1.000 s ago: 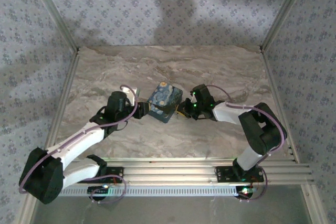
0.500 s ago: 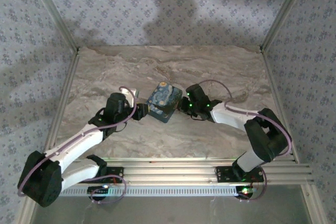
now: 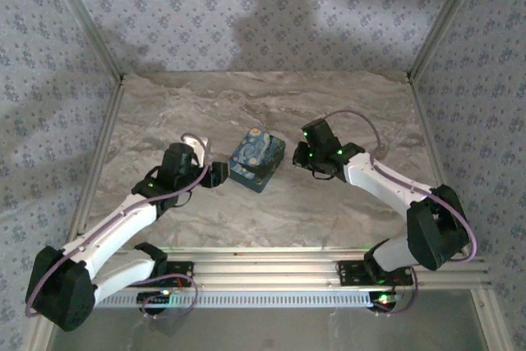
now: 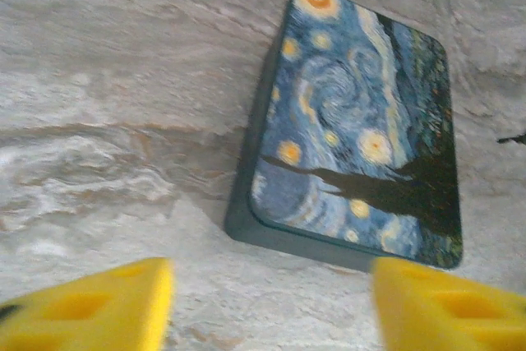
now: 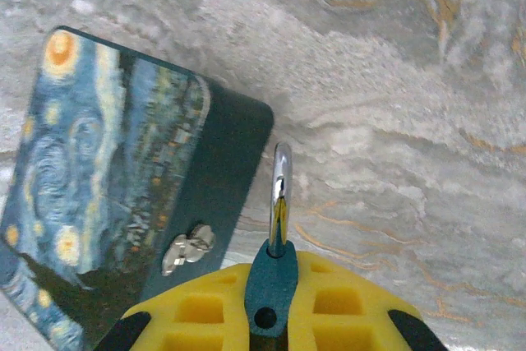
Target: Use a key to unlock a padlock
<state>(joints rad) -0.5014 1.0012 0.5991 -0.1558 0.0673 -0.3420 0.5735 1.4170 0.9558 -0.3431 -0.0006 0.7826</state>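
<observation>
My right gripper is going to let go of the padlock on the bare marble [image 3: 333, 157] that lies beneath its wrist, a short way from the box.
My right gripper [image 5: 274, 302] is shut on the padlock [image 5: 279, 203]. Its dark bluish body is pinched between the yellow pads [image 5: 197, 310] and its shiny shackle points forward over the marble. In the top view the right gripper [image 3: 302, 156] hangs just right of the swirl-print box [image 3: 256, 159]. My left gripper [image 4: 271, 310] is open, its yellow fingers [image 4: 99, 306] wide apart with bare table between them, a little short of the box [image 4: 362, 129]. From above, the left gripper [image 3: 215, 174] sits close to the box's left side.
A small silver latch [image 5: 187, 250] sits on the dark side wall of the box [image 5: 107, 178]. The marble table [image 3: 271, 219] is fenced by patterned walls, with an aluminium rail [image 3: 320, 269] along the near edge.
The left gripper has opened and drawn slightly back from the box. The right arm has swung right and away from the box's side, still holding the padlock.
</observation>
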